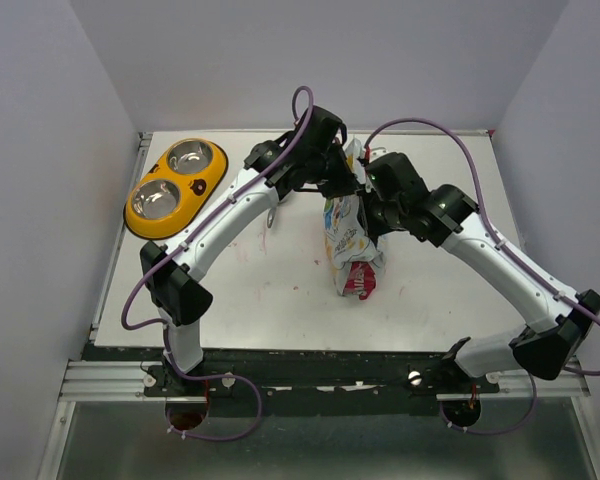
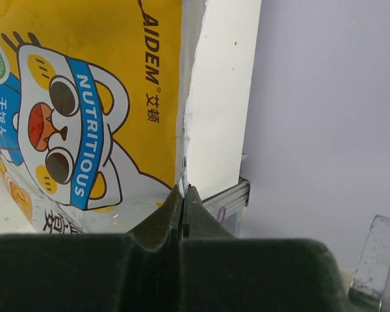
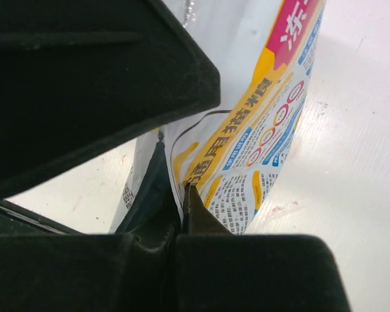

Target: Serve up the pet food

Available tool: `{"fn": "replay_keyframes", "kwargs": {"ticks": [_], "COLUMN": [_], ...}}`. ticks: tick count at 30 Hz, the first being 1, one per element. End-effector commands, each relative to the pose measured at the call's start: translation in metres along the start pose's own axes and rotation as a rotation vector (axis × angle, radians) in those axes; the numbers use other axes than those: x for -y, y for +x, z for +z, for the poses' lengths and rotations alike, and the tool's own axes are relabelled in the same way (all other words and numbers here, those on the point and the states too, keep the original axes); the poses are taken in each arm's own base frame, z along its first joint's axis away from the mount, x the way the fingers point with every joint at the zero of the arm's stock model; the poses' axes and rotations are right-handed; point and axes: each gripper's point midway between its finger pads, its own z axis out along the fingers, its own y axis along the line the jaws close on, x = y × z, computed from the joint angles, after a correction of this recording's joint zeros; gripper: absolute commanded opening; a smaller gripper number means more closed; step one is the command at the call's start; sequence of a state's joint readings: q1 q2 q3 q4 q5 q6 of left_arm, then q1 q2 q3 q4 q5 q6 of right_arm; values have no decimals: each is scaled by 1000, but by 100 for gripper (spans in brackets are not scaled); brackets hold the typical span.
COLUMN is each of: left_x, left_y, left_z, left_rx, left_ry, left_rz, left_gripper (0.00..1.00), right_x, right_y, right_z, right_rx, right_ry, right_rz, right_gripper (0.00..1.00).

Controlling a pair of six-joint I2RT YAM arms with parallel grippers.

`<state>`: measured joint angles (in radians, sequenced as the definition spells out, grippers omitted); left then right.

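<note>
The pouch's sides lie together along its torn top edge. The yellow front side (image 2: pixel 171 170) is all my left gripper will take, after it opens, to spread the pouch.
The pet food pouch (image 1: pixel 348 245) stands near the middle of the table, yellow, white and silver with a cartoon animal. My left gripper (image 1: pixel 352 172) is shut on the pouch's top edge from the left. In the left wrist view the jaws (image 2: pixel 183 193) pinch the pouch's edge (image 2: pixel 84 104). My right gripper (image 1: pixel 368 205) is shut on the pouch's upper side from the right. In the right wrist view its jaws (image 3: pixel 183 195) clamp the pouch wall (image 3: pixel 247 143). No kibble shows.
A yellow double bowl (image 1: pixel 176 186) with two steel cups sits at the far left of the table. The table's back edge (image 1: pixel 430 131) meets the white walls. A metal rail (image 1: pixel 280 378) runs along the near edge by the arm bases.
</note>
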<state>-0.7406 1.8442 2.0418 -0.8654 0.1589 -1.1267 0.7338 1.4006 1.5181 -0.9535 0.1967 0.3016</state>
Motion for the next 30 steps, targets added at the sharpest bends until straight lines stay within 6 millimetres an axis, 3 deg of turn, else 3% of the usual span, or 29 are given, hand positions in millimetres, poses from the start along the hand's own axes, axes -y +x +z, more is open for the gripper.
{"fn": "replay_keyframes", "kwargs": {"ticks": [1, 3, 5, 12, 14, 16, 17, 20, 24, 27, 30], "left_x": [29, 29, 25, 2, -8, -15, -16, -18, -7, -6, -14], "left_y": [-5, -9, -11, -6, 1, 7, 11, 18, 27, 30, 31], "left_z": [-35, -43, -50, -74, -75, -73, -71, -62, -50, -42, -36], "left_rx": [41, 75, 96, 153, 144, 134, 128, 102, 74, 71, 69], "left_ry": [112, 115, 102, 97, 79, 71, 80, 68, 45, 9, -25], "left_rz": [68, 100, 121, 207, 209, 202, 199, 204, 255, 284, 290], "left_gripper": [23, 39, 49, 70, 70, 52, 49, 48, 59, 61, 45], "right_x": [-16, -25, -27, -30, -31, -31, -32, -35, -36, -37, -38], "right_y": [-21, -21, -23, -29, -27, -25, -25, -22, -23, -23, -24], "right_z": [-14, -17, -21, -23, -23, -23, -24, -24, -25, -27, -29], "right_rx": [136, 158, 182, 211, 213, 215, 216, 208, 207, 203, 208], "right_ry": [-83, -139, -161, -184, -191, -199, -207, -220, -227, -231, -240], "right_rz": [141, 163, 179, 202, 210, 214, 218, 221, 221, 216, 219], "right_gripper": [1, 1, 1, 1, 1, 1, 1, 1, 1, 1, 1]}}
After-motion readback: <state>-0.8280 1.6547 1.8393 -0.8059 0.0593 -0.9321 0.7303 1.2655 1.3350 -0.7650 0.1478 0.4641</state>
